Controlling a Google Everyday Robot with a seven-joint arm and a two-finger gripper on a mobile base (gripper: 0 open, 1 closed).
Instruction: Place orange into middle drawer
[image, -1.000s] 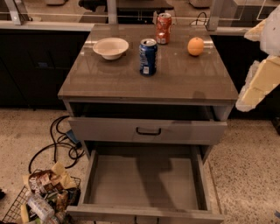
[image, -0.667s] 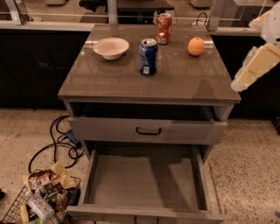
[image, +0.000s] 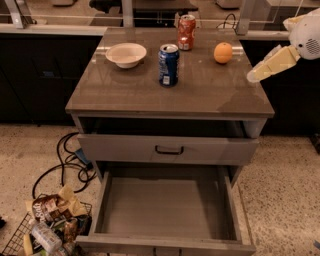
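Note:
The orange should be my gripper's next stop, and my gripper should close on the orange's side (image: 229, 54) that faces away from the red-orange can.
The orange (image: 223, 52) sits on the cabinet top (image: 200, 95) at the back right, free of any grip. The middle drawer (image: 165, 205) is pulled wide open below, its flat grey floor bare. My gripper (image: 259, 71) comes in from the right edge of the camera view, hanging over the top's right edge. It is to the right of the orange and a little nearer the front, apart from it, and holds nothing that I can see.
A blue can (image: 168, 65), a red-orange can (image: 186, 32) and a white bowl (image: 126, 54) stand on the top. The upper drawer front (image: 169, 149) with a black handle is slightly out. A wire basket of rubbish (image: 45, 227) and cables (image: 67, 160) lie on the floor at left.
My gripper has come down a little and moved left, from beside the cabinet's right side to over the top's right edge, closer to the orange. Nothing else has moved.

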